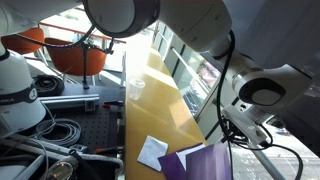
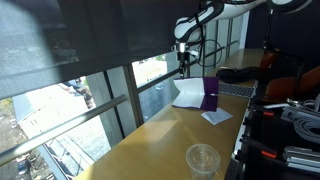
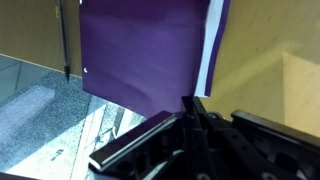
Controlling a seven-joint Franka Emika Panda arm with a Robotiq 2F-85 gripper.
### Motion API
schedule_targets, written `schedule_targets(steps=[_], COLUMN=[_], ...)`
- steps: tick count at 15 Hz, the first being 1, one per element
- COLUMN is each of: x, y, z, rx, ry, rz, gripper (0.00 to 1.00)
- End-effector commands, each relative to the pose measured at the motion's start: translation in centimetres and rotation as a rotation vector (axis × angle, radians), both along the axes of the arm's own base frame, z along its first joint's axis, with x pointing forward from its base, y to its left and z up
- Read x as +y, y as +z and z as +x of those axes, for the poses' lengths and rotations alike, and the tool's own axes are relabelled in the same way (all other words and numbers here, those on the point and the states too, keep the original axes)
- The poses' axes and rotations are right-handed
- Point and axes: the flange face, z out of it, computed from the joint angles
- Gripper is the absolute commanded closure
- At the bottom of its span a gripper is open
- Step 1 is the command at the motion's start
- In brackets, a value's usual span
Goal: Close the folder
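Note:
Next, I should bring the purple cover back toward my base and down over the white sheets (image 1: 172, 157); it's too early to release it.
The purple folder (image 2: 210, 93) lies on the tan table near the window, with white sheets (image 2: 187, 95) showing beside its purple cover. It also shows in an exterior view (image 1: 205, 160) at the bottom edge. In the wrist view the purple cover (image 3: 150, 50) fills the top, with a white paper edge (image 3: 210, 60) on its right. My gripper (image 3: 192, 105) holds the cover's edge with its fingers together and the cover pinched between them. The cover is lifted off the table and not yet closed. In an exterior view the gripper (image 2: 183, 62) holds up the folder's cover.
A loose white paper (image 2: 216, 117) lies on the tan table (image 2: 160, 135), also seen in an exterior view (image 1: 152, 152). A clear plastic cup (image 2: 202, 158) stands at the near end. Windows run along one table side. Cables and robot bases crowd the other side (image 1: 40, 130).

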Motion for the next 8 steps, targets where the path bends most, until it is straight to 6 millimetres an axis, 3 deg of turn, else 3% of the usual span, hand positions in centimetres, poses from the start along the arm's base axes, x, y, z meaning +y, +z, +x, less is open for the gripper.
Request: schedule_targets(steps=[1,4,8], x=[6.4,11.5,14.9], y=[-0.4,-1.7,-3.6], z=[-1.0,-2.5,-6.2], rx=[0.034,0.091,0.172], ry=[0.029,0.044,0.053], rz=[-0.009,0.007,-0.015], gripper=[1.0,1.0,1.0])
